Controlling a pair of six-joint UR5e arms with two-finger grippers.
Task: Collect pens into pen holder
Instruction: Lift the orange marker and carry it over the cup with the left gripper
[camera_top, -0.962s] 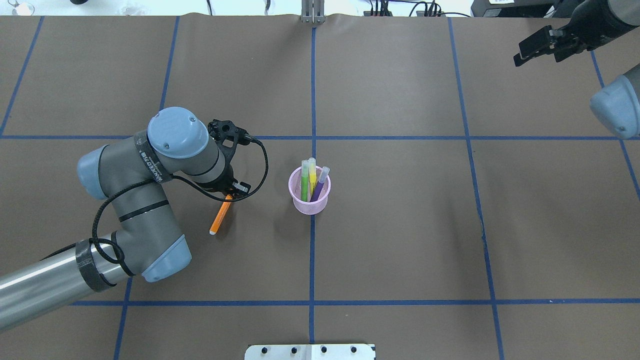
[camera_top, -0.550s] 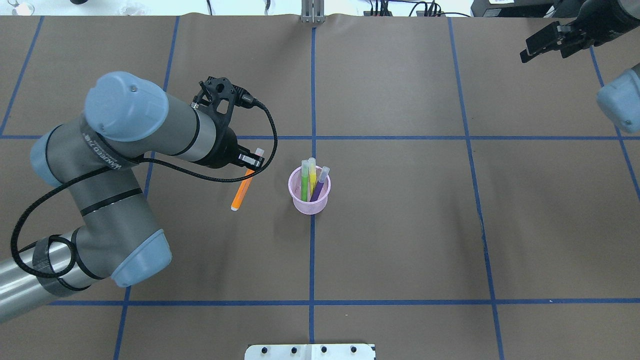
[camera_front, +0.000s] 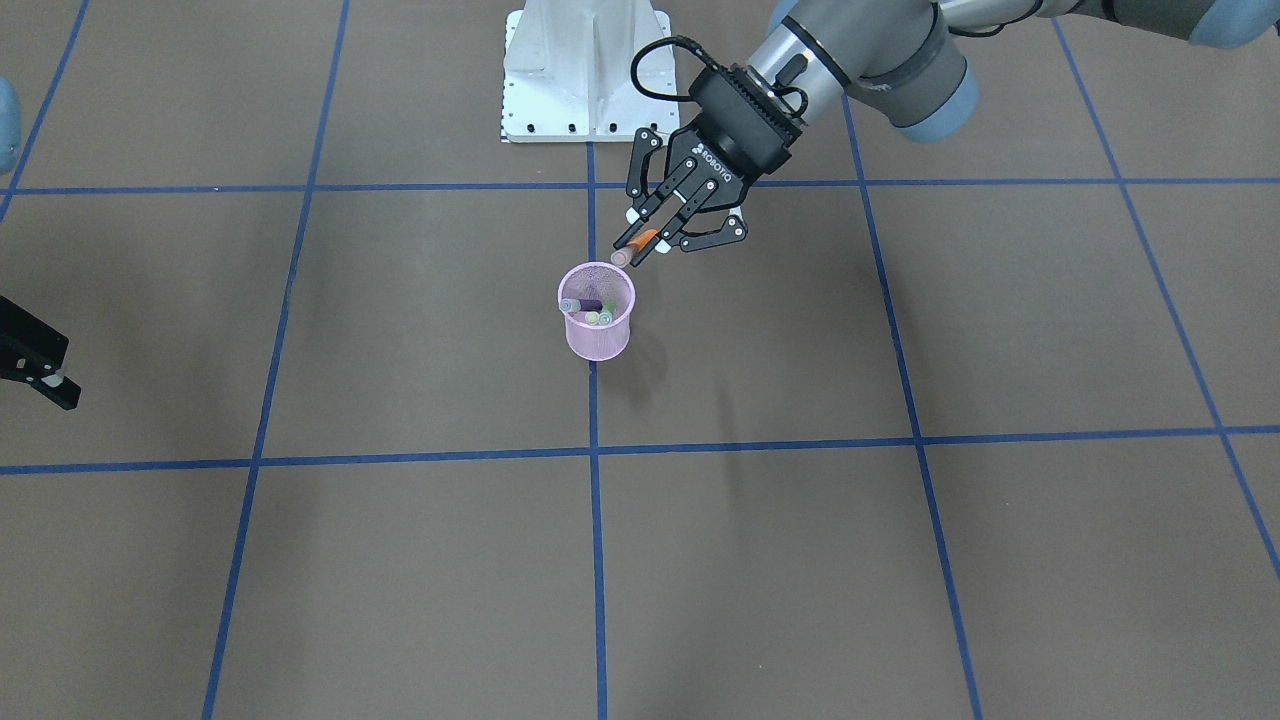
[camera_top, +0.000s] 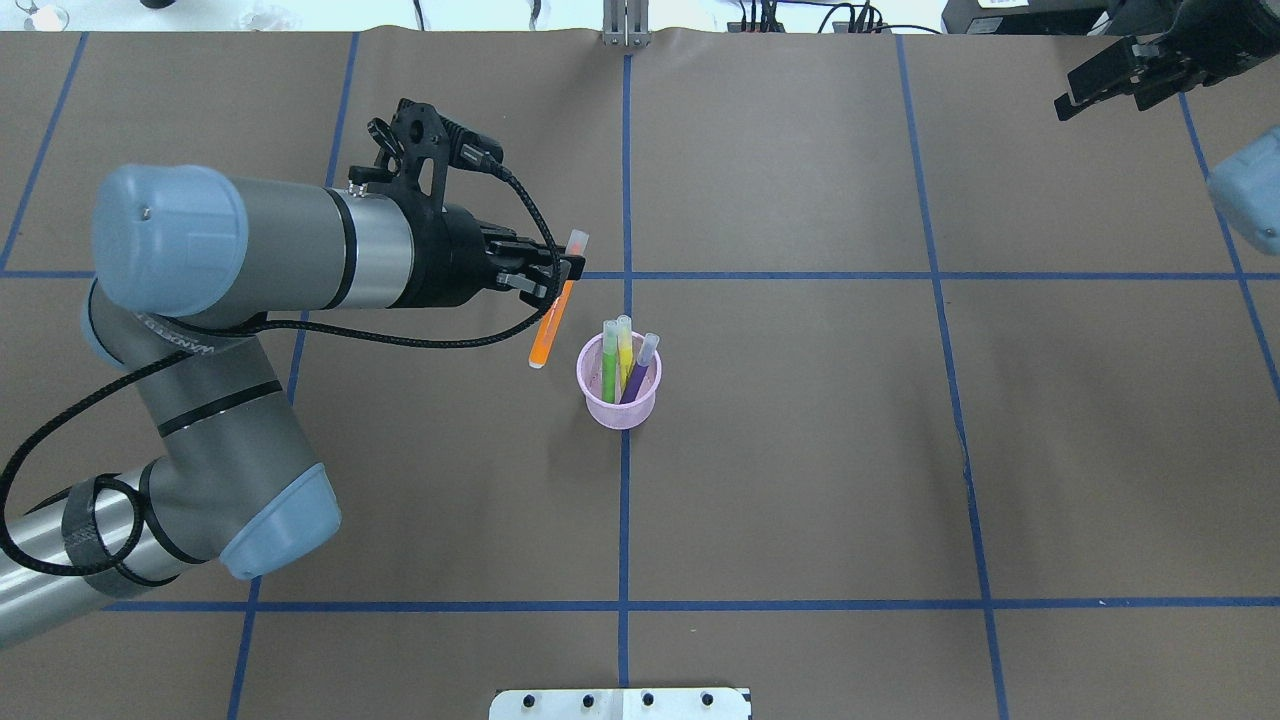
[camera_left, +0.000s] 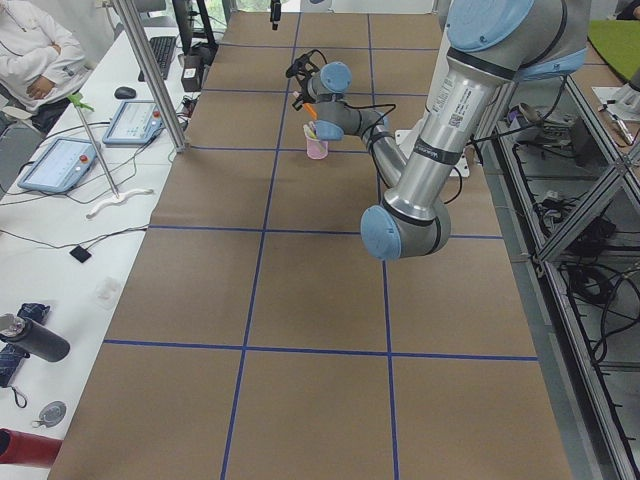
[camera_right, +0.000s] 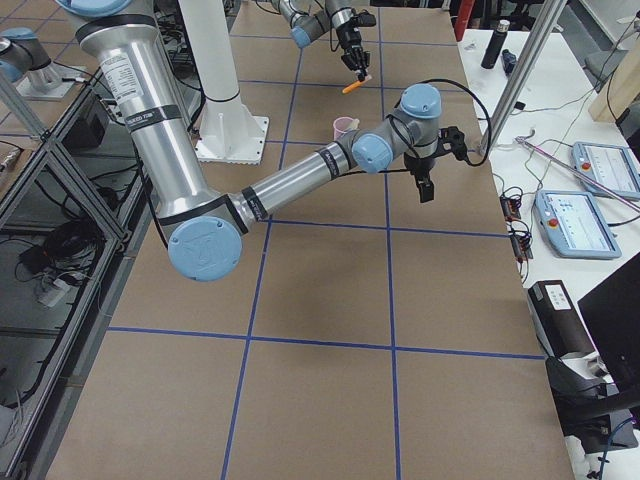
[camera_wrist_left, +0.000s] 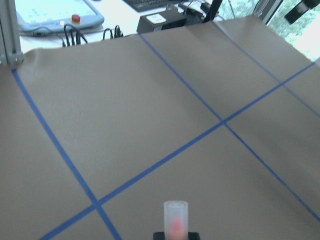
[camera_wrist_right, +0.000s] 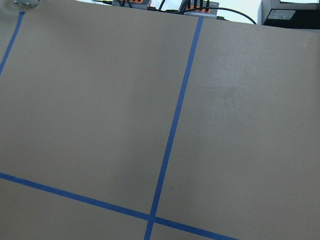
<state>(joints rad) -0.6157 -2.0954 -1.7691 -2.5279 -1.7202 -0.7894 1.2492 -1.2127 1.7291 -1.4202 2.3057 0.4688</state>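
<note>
Next, the left gripper releases the orange pen beside the green pen in the pink mesh pen holder (camera_front: 609, 313).
The pink mesh pen holder (camera_top: 620, 400) stands near the table's middle and holds a green pen (camera_top: 609, 362), a yellow pen (camera_top: 624, 345) and a purple pen (camera_top: 638, 372). My left gripper (camera_top: 562, 274) is shut on the orange pen (camera_top: 551, 320) near its pale cap end. It holds the pen tilted in the air, just left of the holder's rim. In the front view the gripper (camera_front: 662, 236) and the orange pen (camera_front: 640, 243) hang just behind the holder (camera_front: 597, 335). The pen's cap (camera_wrist_left: 175, 220) shows in the left wrist view. My right gripper (camera_top: 1108, 76) is open and empty at the far right.
Blue tape lines cross the brown table cover. The white robot base plate (camera_top: 620, 703) sits at the near edge. The right arm's elbow (camera_top: 1245, 200) hangs over the right edge. An operator (camera_left: 30, 50) and tablets sit beyond the table's far side.
My left gripper has lifted the orange pen off the table and carried it right, up to the holder's rim. My right gripper has drawn back toward the far right corner.
</note>
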